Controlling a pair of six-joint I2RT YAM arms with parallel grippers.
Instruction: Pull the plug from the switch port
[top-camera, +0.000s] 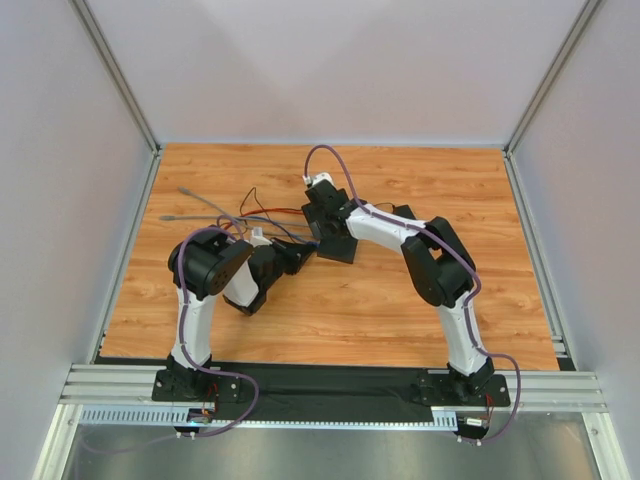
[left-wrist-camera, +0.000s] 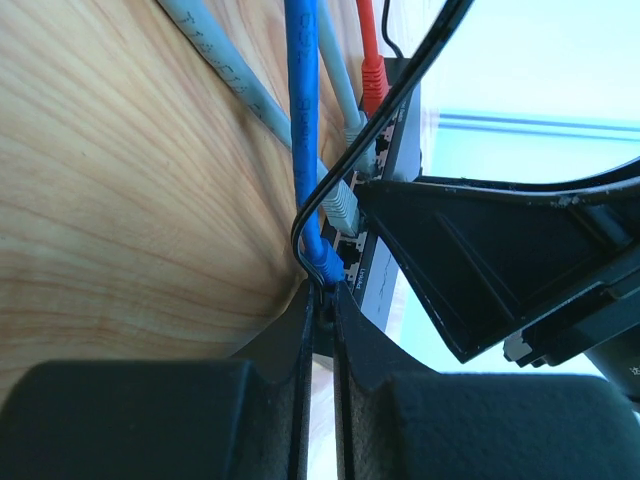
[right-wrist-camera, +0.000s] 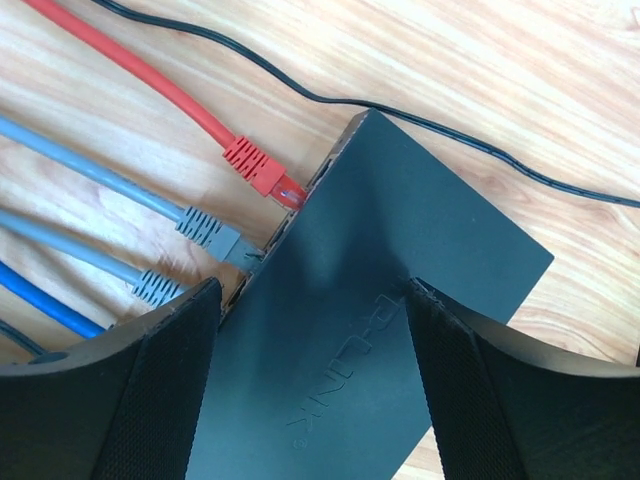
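My left gripper is to let go of the black plug on the wooden table (top-camera: 196, 289) in front of the trailing cables.
The flat black switch (top-camera: 340, 250) lies mid-table, its port edge facing left. In the right wrist view the switch (right-wrist-camera: 400, 230) has a red plug (right-wrist-camera: 255, 165) and two grey plugs (right-wrist-camera: 205, 228) in its ports. The blue cable (right-wrist-camera: 40, 300) runs under my left finger. My right gripper (right-wrist-camera: 313, 290) is open, its wide-spread fingers over the switch's top. In the left wrist view my left gripper (left-wrist-camera: 322, 295) is shut on the black plug of a thin black wire at the switch's port edge (left-wrist-camera: 375, 285). The wire (left-wrist-camera: 305, 215) loops beside the blue plug.
Red, grey and blue cables (top-camera: 215, 212) trail left and back from the switch across the wooden table. A thin black wire (right-wrist-camera: 450, 135) curves behind the switch. My right gripper's finger (left-wrist-camera: 480, 260) sits close above the left gripper. White walls enclose the table.
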